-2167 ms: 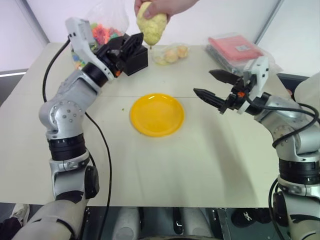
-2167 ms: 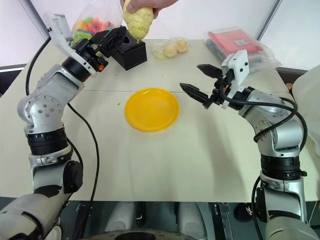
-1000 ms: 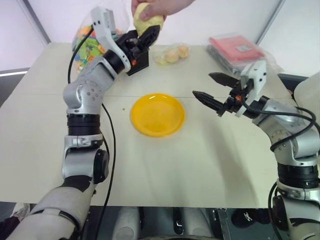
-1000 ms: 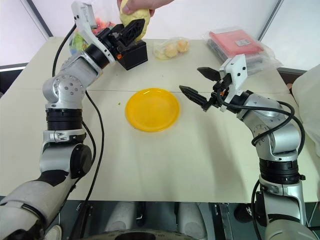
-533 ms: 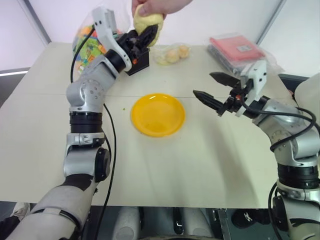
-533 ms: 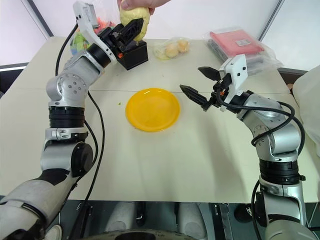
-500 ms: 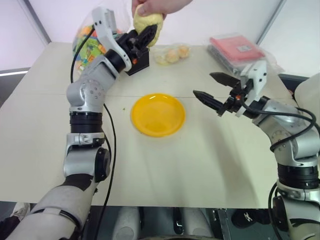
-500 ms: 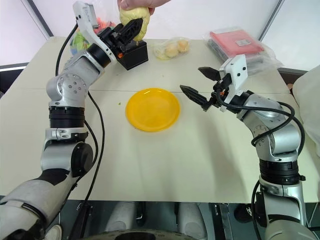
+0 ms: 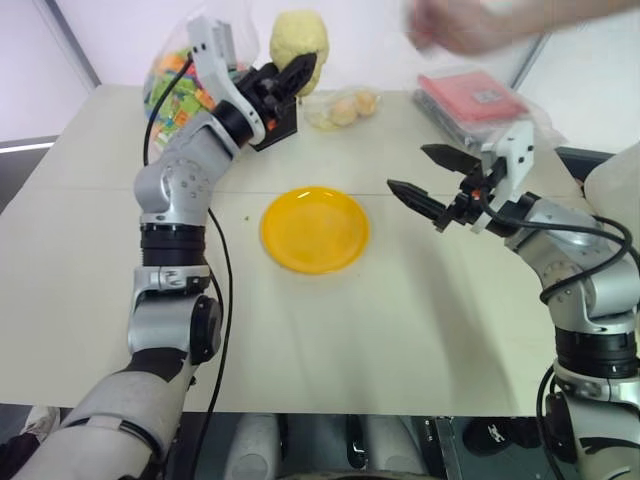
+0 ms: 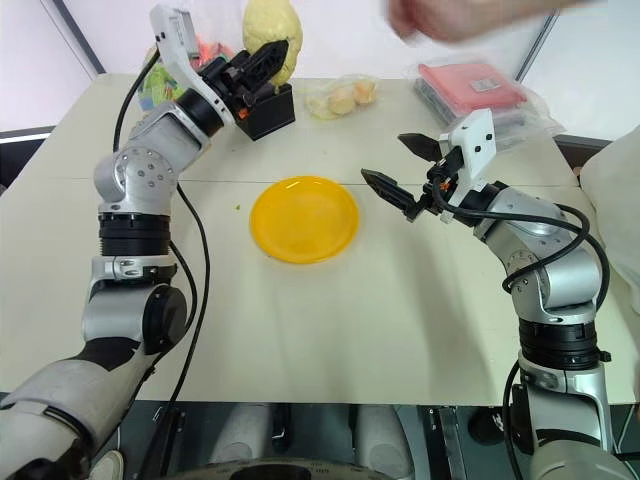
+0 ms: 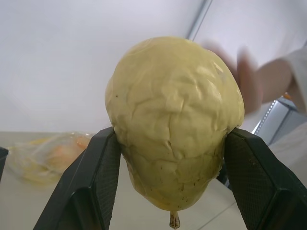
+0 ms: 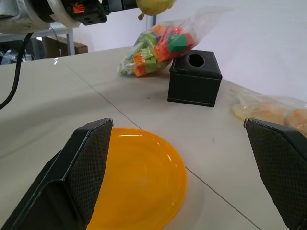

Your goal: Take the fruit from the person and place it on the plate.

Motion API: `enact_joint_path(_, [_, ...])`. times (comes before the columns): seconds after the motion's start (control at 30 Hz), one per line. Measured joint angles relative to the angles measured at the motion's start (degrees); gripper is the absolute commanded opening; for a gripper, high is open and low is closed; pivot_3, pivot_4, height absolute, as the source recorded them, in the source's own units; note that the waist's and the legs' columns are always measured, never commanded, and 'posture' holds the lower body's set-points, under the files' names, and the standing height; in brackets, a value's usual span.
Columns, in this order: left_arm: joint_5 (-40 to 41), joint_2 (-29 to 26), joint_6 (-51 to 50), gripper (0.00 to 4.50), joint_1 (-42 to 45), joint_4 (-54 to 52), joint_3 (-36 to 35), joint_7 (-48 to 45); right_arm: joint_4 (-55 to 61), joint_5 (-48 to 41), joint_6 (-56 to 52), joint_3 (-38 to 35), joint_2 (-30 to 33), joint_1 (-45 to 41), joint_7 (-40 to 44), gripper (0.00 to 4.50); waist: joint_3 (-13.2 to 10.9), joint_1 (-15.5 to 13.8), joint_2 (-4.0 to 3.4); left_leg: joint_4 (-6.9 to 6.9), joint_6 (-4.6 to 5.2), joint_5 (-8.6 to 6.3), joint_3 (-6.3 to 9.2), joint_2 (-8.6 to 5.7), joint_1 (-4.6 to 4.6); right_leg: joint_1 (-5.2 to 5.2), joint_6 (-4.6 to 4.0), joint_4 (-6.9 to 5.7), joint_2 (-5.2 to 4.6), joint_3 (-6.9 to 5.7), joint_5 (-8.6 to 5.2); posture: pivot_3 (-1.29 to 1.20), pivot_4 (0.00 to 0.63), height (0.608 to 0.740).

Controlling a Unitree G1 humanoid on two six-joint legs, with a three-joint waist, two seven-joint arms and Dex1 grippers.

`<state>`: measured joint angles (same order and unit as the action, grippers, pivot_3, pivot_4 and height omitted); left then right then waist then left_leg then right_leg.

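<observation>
Next, I release the fruit from my left gripper on the yellow-orange plate's side (image 9: 295, 216) nearest the black box. The fruit still hangs high above the table.
The fruit (image 9: 300, 38), pale yellow and bumpy, hangs above the table's far edge with my left gripper (image 9: 291, 78) shut on its lower half. In the left wrist view both black fingers (image 11: 93, 184) press the sides of the fruit (image 11: 172, 105). The person's hand (image 9: 462, 22) is blurred, up and to the right of the fruit, and apart from it. The yellow-orange plate (image 9: 315, 230) lies at the table's middle with nothing on it. My right gripper (image 9: 407, 168) hovers open just right of the plate, nothing between its fingers.
A black box (image 9: 277, 122) sits under the left gripper. A bag of coloured blocks (image 9: 168, 75) lies behind the left arm. A clear bag of small orange fruits (image 9: 343, 108) and a red packet in plastic (image 9: 470, 95) rest along the far edge.
My left gripper has shut on the fruit. The person's hand has let go of it and pulled away to the right. The right arm has not moved.
</observation>
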<state>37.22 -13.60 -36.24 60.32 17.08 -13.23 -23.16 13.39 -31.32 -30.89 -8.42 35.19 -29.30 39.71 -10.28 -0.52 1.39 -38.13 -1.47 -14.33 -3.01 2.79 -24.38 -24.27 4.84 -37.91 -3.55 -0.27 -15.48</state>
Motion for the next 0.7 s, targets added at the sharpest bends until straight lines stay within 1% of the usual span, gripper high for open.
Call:
enact_joint_path(0.1, [0.92, -1.67, -8.51, 2.64, -6.33, -6.68, 1.42, 2.07, 0.60, 0.07, -0.04, 0.01, -0.02, 0.19, -0.29, 4.50, 0.01, 0.47, -0.02, 0.03, 0.00, 0.00, 0.01, 0.02, 0.03, 0.00, 0.00, -0.02, 0.01, 0.01, 0.00, 0.00, 0.150, 0.731])
enact_joint_path(0.23, [2.11, -7.13, -20.80, 2.64, -18.22, -17.20, 6.25, 1.44, 3.75, -1.32, -1.77, -0.13, 0.96, 1.50, 0.28, 4.50, -0.01, 1.24, -0.01, 0.06, -0.02, 0.01, 0.04, 0.04, -0.01, -0.06, 0.00, -0.05, 0.01, 0.02, -0.01, 0.00, 0.150, 0.731])
enact_joint_path(0.33, [3.19, -11.14, -26.08, 2.64, -22.06, -23.71, 7.98, -0.15, 5.97, -2.39, -3.59, -0.18, 2.72, 3.40, 1.56, 4.50, -0.01, 1.11, -0.01, 0.06, -0.02, 0.01, 0.04, 0.03, 0.00, -0.06, 0.00, -0.06, -0.01, 0.01, -0.01, 0.00, 0.150, 0.731])
enact_joint_path(0.47, [3.17, -15.59, -27.92, 2.64, -24.48, -28.53, 9.49, -2.52, 9.14, -2.58, -4.17, 0.29, 4.59, 6.51, 2.97, 4.50, 0.00, 0.97, -0.01, 0.04, -0.02, 0.01, 0.02, 0.01, 0.03, 0.00, -0.01, -0.05, -0.03, 0.01, -0.01, 0.00, 0.150, 0.731])
enact_joint_path(0.6, [1.28, -15.58, -27.12, 2.64, -25.88, -27.71, 11.88, -3.58, 9.17, -2.04, -4.15, 0.89, 4.48, 8.18, 2.42, 4.50, 0.00, 1.03, -0.01, 0.04, -0.02, 0.01, 0.03, 0.01, 0.02, -0.02, -0.01, -0.06, -0.01, 0.01, -0.01, 0.00, 0.150, 0.731])
enact_joint_path(0.7, [-0.22, -14.88, -24.85, 2.64, -25.72, -26.21, 12.07, -4.13, 9.29, -1.93, -4.12, 0.90, 4.43, 8.21, 1.87, 4.50, 0.00, 1.06, -0.01, 0.04, -0.02, 0.01, 0.03, 0.01, 0.03, -0.02, -0.01, -0.05, -0.01, 0.01, -0.01, 0.00, 0.150, 0.731])
